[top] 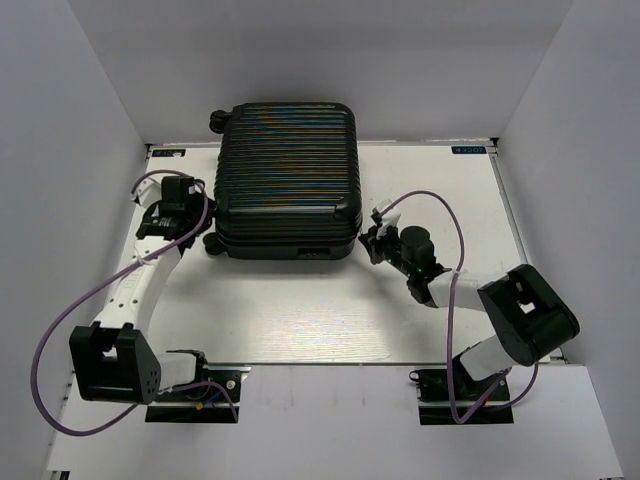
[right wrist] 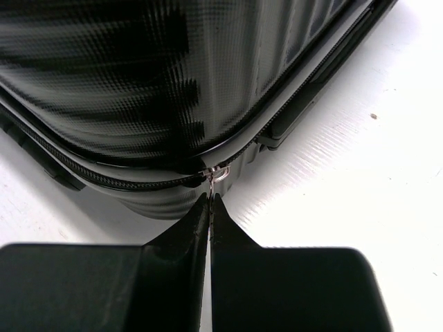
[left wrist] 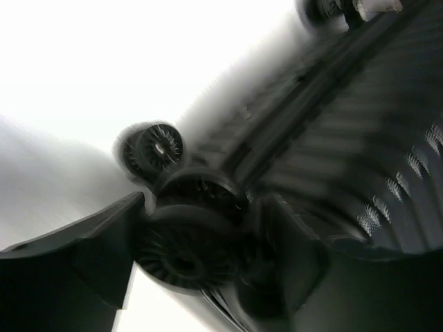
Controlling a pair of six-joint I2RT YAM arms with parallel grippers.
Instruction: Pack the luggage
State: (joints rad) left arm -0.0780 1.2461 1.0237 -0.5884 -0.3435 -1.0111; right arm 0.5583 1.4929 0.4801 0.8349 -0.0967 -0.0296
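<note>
The robot's left gripper is pinching the caster wheel's round rim, so it should open, back off and grip the caster wheel across its flat sides [left wrist: 183, 260] before turning the luggage.
The luggage [top: 288, 170], a black ribbed hard-shell suitcase, lies shut and flat at the back middle of the table. My left gripper [top: 203, 236] is at its near left corner. In the left wrist view my left gripper [left wrist: 208, 207] has its fingers open on either side of a black caster wheel [left wrist: 180, 256]. My right gripper [top: 372, 243] is at the near right corner. In the right wrist view my right gripper [right wrist: 210, 200] is shut on the thin metal zipper pull [right wrist: 219, 174], on the zipper line of the luggage [right wrist: 138, 76].
White walls close in the table [top: 300, 310] at the left, back and right. A second wheel [left wrist: 156, 145] sits beside the one between the open fingers, and another wheel [top: 215, 120] juts out at the far left corner. Purple cables loop beside both arms.
</note>
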